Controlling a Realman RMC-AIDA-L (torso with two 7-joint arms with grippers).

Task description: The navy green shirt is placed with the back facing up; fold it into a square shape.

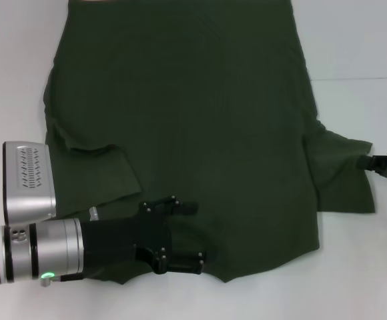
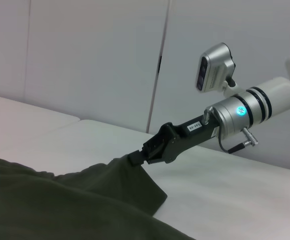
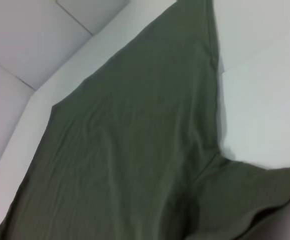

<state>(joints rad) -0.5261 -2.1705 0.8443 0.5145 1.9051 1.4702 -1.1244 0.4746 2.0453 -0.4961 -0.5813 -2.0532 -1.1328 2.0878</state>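
My right gripper has the sleeve tip. It will release it on the shirt's back, a little inward from that sleeve's armpit (image 1: 255,119) (image 3: 155,155).
The navy green shirt (image 1: 200,120) lies spread on the white table, plain side up, and fills most of the head view. Its left sleeve (image 1: 103,170) is folded in over the body. My left gripper (image 1: 195,232) hovers over the shirt's near edge, open, with its black fingers (image 1: 188,208) wide apart and nothing between them. My right gripper (image 1: 372,162) is at the table's right side, shut on the tip of the right sleeve (image 1: 340,173). In the left wrist view the right gripper (image 2: 136,159) pinches that sleeve (image 2: 135,185) and lifts it slightly. The right wrist view shows the shirt (image 3: 135,140), the table and the wall panels.
The white table (image 1: 360,40) shows bare beyond the shirt on the right, the left (image 1: 13,80) and along the near right edge. A seam between table panels (image 1: 360,79) runs across on the right. White wall panels (image 2: 85,60) stand behind the table.
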